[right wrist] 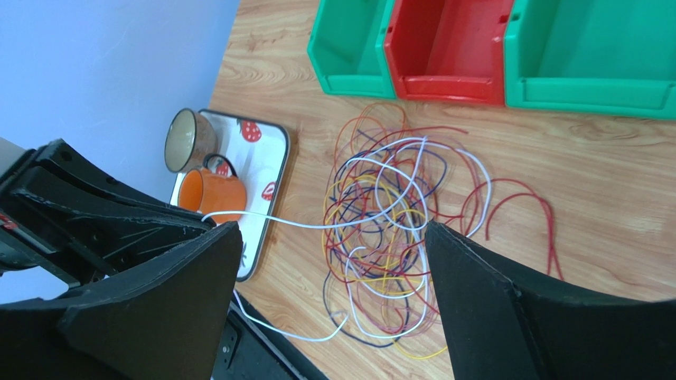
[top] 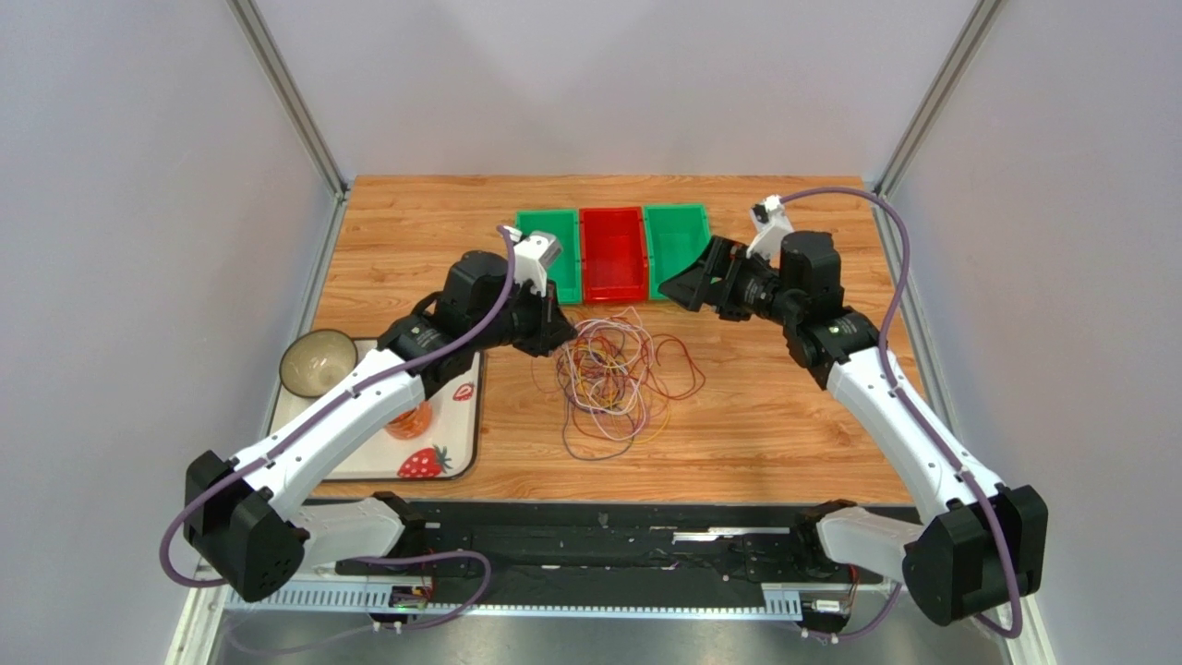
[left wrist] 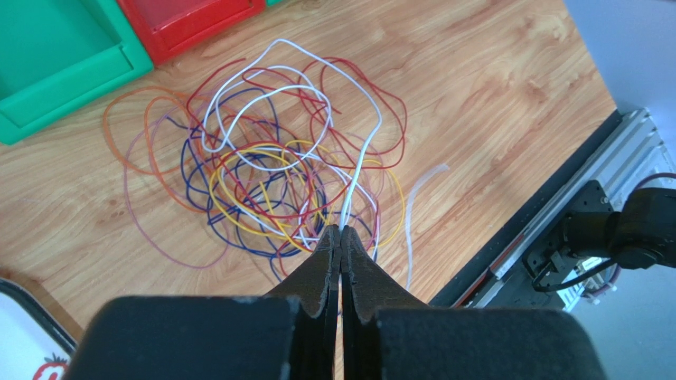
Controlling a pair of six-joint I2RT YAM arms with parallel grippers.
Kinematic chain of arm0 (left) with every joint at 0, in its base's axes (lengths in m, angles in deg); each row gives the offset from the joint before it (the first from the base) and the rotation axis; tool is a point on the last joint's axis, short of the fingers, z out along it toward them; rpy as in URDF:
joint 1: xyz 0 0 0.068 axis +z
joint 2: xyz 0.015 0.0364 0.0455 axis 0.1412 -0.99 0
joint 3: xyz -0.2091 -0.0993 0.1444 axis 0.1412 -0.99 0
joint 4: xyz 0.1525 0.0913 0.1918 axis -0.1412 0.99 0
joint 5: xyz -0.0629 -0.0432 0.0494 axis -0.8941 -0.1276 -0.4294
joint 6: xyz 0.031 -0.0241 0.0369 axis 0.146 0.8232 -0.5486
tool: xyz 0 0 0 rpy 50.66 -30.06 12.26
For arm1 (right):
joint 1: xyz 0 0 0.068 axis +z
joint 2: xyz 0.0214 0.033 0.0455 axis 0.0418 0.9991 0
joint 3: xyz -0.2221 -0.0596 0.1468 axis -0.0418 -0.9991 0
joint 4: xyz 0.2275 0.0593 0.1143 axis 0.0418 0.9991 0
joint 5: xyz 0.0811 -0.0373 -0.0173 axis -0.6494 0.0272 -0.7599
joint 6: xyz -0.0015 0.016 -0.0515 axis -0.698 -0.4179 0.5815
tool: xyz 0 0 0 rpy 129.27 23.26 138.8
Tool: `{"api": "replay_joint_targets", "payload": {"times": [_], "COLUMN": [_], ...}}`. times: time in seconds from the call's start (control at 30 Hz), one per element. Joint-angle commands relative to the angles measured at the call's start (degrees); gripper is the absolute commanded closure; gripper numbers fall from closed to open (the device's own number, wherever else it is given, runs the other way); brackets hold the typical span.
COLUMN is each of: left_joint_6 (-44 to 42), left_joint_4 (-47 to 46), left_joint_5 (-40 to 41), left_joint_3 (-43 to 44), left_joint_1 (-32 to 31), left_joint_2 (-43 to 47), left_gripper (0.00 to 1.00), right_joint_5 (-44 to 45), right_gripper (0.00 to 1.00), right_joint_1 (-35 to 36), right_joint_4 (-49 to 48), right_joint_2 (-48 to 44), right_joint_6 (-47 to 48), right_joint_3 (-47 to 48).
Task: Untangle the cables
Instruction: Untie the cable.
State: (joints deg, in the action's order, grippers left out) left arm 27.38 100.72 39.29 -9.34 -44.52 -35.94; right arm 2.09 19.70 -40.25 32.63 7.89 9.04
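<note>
Next, my right gripper goes to the white cable's loose stretch (top: 581,333) (right wrist: 282,221) between my left gripper and the tangle and closes there.
The cables (top: 611,381) lie as one loose tangle of purple, yellow, white and red loops on the wooden table, in front of the bins. The tangle also shows in the left wrist view (left wrist: 270,174) and the right wrist view (right wrist: 389,229). My left gripper (top: 558,337) is at the tangle's left edge, and in its own view (left wrist: 340,231) it is shut on a white cable (left wrist: 366,150) that rises from its tips. This white cable (right wrist: 301,224) curves loosely from the left gripper to the tangle. My right gripper (top: 680,287) hovers above the tangle's far right, wide open and empty (right wrist: 333,229).
A green bin (top: 548,250), a red bin (top: 613,254) and another green bin (top: 676,243) stand in a row behind the tangle. A white tray (top: 458,416) at the left holds a bowl (top: 318,360) and an orange cup (top: 407,420). A black rail (top: 597,534) runs along the near edge.
</note>
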Motion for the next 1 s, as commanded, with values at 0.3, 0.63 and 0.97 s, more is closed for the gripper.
{"api": "replay_joint_targets", "payload": {"times": [0.3,0.63,0.97], "left_joint_6": [-1.6,-2.9,-1.8], "left_joint_4": [-6.1,-6.1,-8.4], "left_joint_5": [-1.9,0.6,0.8], "left_joint_3": [-6.0,-8.2,-12.3], "left_joint_1": [-0.2,-0.2,-0.2], "left_joint_2": [5.5,9.2,10.8], "left_gripper": [1.00,1.00,1.00], "right_joint_5": [-0.7,1.6,-1.1], "right_gripper": [0.11,0.14,0.30], "right_joint_1": [5.2,5.6,5.6], "right_joint_4": [0.2,6.5,8.6], "right_joint_2": [9.3,20.9,32.8], "right_joint_6": [-6.5,-8.9,-9.8], "right_joint_3": [0.9,8.6,17.5]}}
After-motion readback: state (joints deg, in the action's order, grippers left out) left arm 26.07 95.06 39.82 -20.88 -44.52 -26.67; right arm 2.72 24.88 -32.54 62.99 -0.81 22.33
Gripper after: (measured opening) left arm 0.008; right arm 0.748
